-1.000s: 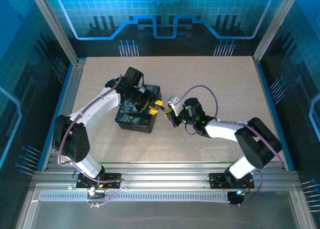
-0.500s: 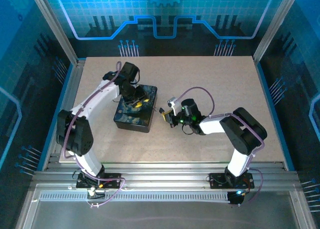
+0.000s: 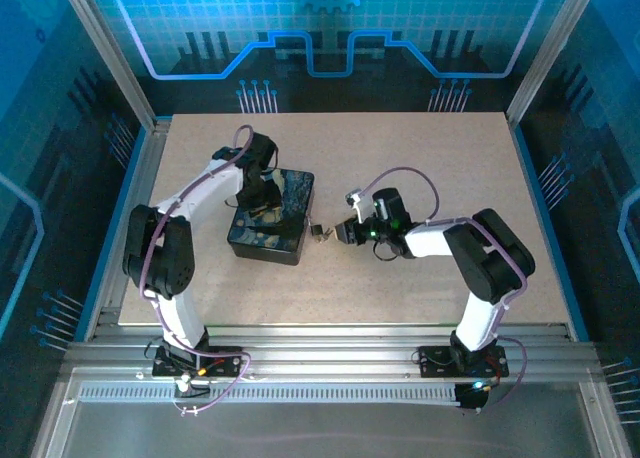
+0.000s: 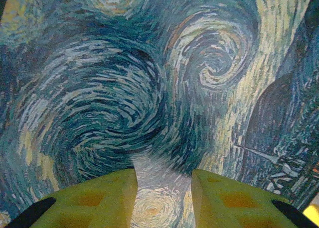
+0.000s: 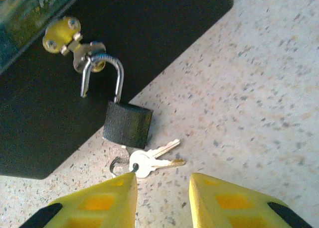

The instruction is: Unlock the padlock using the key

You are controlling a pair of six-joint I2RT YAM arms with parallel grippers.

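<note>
The loose end of the shackle is clear of the padlock's body. My right gripper will reach past the keys and grab that body (image 5: 127, 124).
The small dark padlock (image 5: 127, 123) hangs by its silvery shackle (image 5: 103, 68) from the hasp on the box's black side (image 5: 45, 128). The shackle's left leg stands free of the body. A silvery key (image 5: 149, 161) on a small ring lies on the table just below the padlock, with another key head tucked under the body. My right gripper (image 5: 162, 188) is open just short of the keys, nothing between its yellow fingers. From above, the padlock (image 3: 318, 232) lies between the box (image 3: 270, 233) and the right gripper (image 3: 345, 233). My left gripper (image 4: 164, 175) is open, low over the swirl-painted lid (image 4: 149, 78).
The speckled tabletop (image 3: 420, 158) stretches behind and to the right of the box. Metal rails (image 3: 140, 198) and blue walls bound the table on both sides. The right arm (image 3: 480, 258) bends in from the near right.
My right gripper has opened, let go of the keys and drawn back a little to the right. The left gripper has slid left across the box lid.
</note>
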